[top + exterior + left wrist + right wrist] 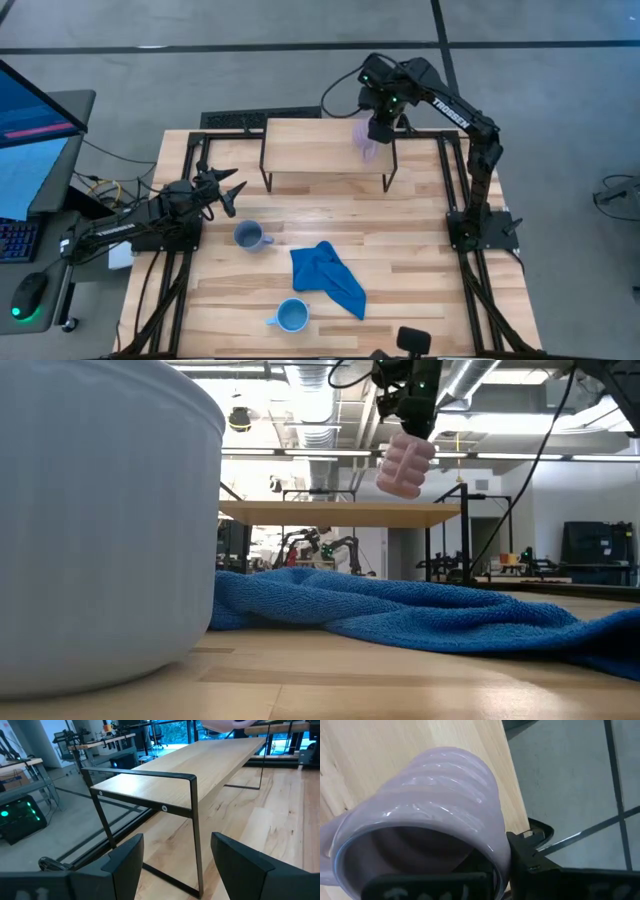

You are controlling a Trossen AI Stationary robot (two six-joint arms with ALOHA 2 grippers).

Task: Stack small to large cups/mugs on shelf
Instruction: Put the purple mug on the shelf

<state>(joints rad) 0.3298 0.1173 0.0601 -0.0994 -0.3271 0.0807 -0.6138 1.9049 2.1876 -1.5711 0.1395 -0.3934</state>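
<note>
Next, I set the pale purple mug down with my right gripper on the shelf's front corner (374, 157) nearest my right arm.
My right gripper (380, 125) is shut on the pale purple ribbed mug (366, 140) above the right end of the shelf (325, 145). In the low view the mug (405, 465) hangs clear above the shelf top (340, 512). The grey-blue mug (250, 237) stands on the tabletop left of centre. The bright light blue mug (291, 316) stands near the table's near edge and fills the left of the low view (100, 510). My left gripper (232, 190) is open and empty at the table's left, facing the shelf's left end (150, 785). My right gripper holds the purple mug by its wall at the rim (497, 857), coming from above. One finger (530, 857) lies outside the wall; the other seems to be inside the mouth, partly hidden. The mug hangs tilted below the fingers, clear of the shelf.
A crumpled blue cloth (328, 278) lies on the tabletop to the right of the two standing mugs and shows across the low view (420, 610). The shelf stands on thin black legs (197, 820) at the table's far side. A monitor and keyboard are off the table's left.
</note>
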